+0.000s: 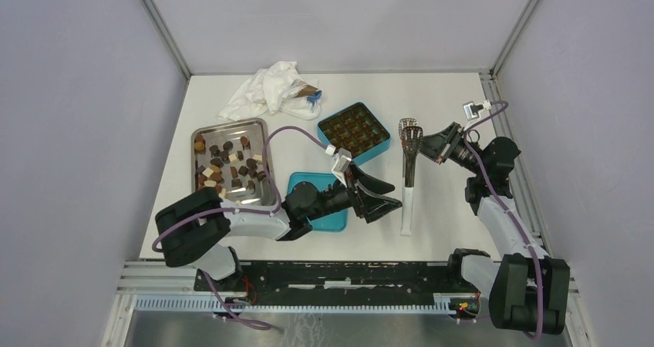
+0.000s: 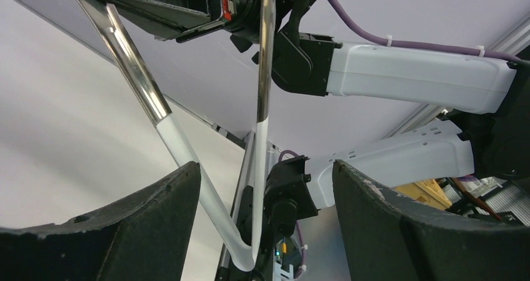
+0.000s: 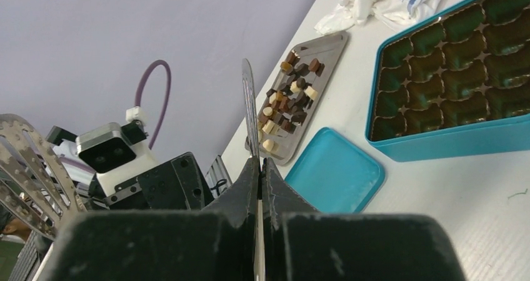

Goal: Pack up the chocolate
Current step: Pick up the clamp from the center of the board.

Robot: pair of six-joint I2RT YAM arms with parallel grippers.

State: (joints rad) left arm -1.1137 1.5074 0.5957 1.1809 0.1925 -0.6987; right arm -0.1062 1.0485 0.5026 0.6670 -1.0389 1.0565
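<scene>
Next, my left gripper grasps the white handle (image 1: 409, 193) beside the metal before my right gripper, holding the tongs near the perforated heads, opens.
The chocolate (image 1: 230, 164) is a heap of small dark, brown and cream pieces on a steel tray (image 1: 202, 135) at the left, also visible in the right wrist view (image 3: 289, 100). The teal box (image 1: 377, 151) with its dark compartment insert stands open mid-table. Metal tongs (image 1: 408, 179) with a white handle lie between the arms. My right gripper (image 1: 426, 148) is shut on one thin metal arm of the tongs (image 3: 249, 106), close to the perforated heads. My left gripper (image 2: 265, 165) is open, and the tongs' white handle (image 2: 257, 168) runs between its fingers, apart from both.
The teal lid (image 1: 315, 199) lies flat under my left forearm, just in front of the box. A crumpled white bag with a brown wrapper (image 1: 270, 91) sits at the back. Grey walls close in on both sides.
</scene>
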